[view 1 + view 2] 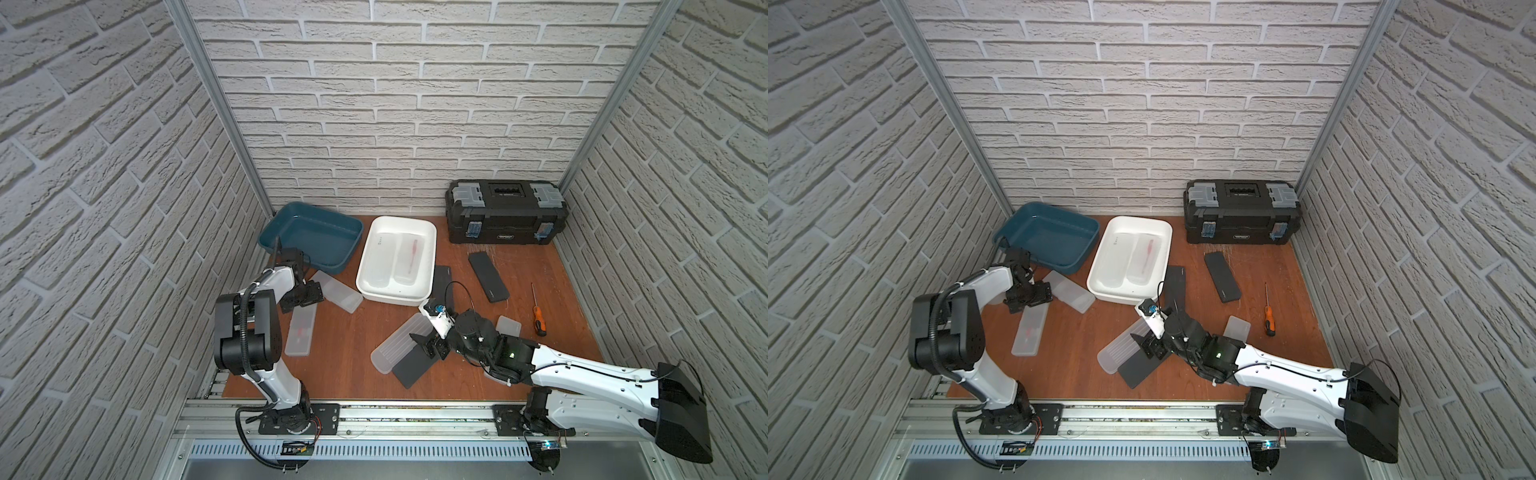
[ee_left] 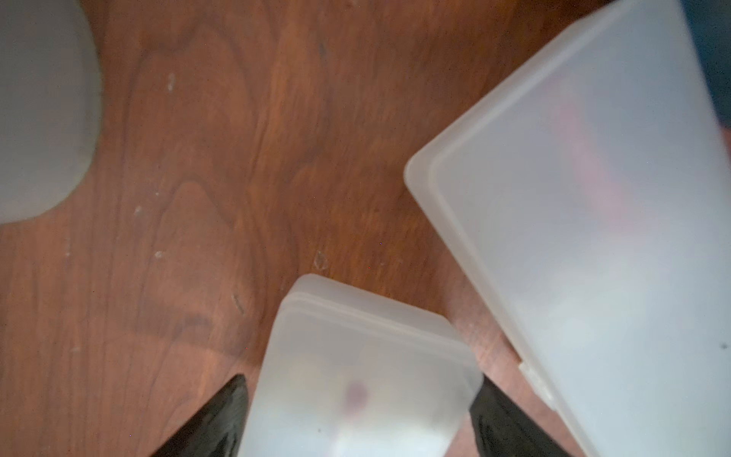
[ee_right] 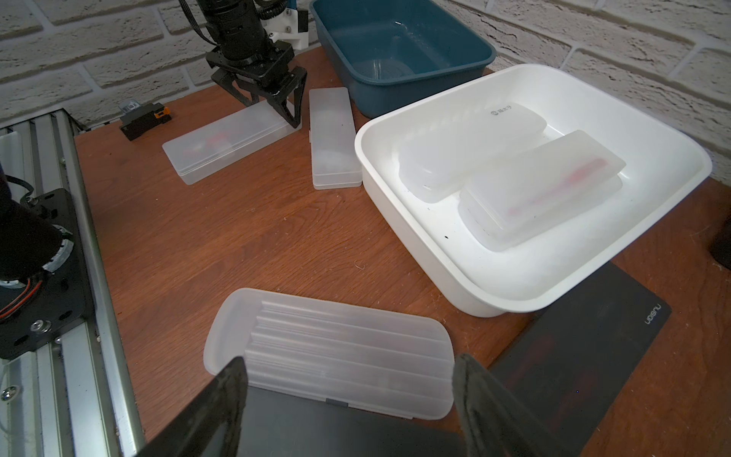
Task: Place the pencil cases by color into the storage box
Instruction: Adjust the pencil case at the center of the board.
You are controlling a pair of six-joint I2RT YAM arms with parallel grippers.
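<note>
Next, my left gripper opens, turns square and takes the case nearer its middle [image 1: 302, 325], as it now straddles the frosted pencil case crooked and at its very end.
My left gripper [image 1: 300, 306] stands open over the end of a frosted pencil case [image 2: 364, 348] that lies flat on the table, one finger on each side. A second frosted case [image 1: 337, 291] lies beside it. My right gripper [image 3: 348, 399] hangs open over a black pencil case [image 3: 336, 431], which lies against a ribbed frosted case [image 3: 336, 348]. The white storage box [image 1: 390, 297] holds two frosted cases. The blue storage box [image 1: 316, 239] has nothing in it. Two more black cases [image 1: 488, 276] [image 1: 441, 280] lie on the table.
A black toolbox [image 1: 507, 212] stands at the back right. An orange-handled screwdriver [image 1: 538, 316] lies to the right. Another frosted case [image 1: 509, 326] shows partly behind my right arm. Brick walls close in three sides, and a metal rail [image 1: 415, 415] runs along the front.
</note>
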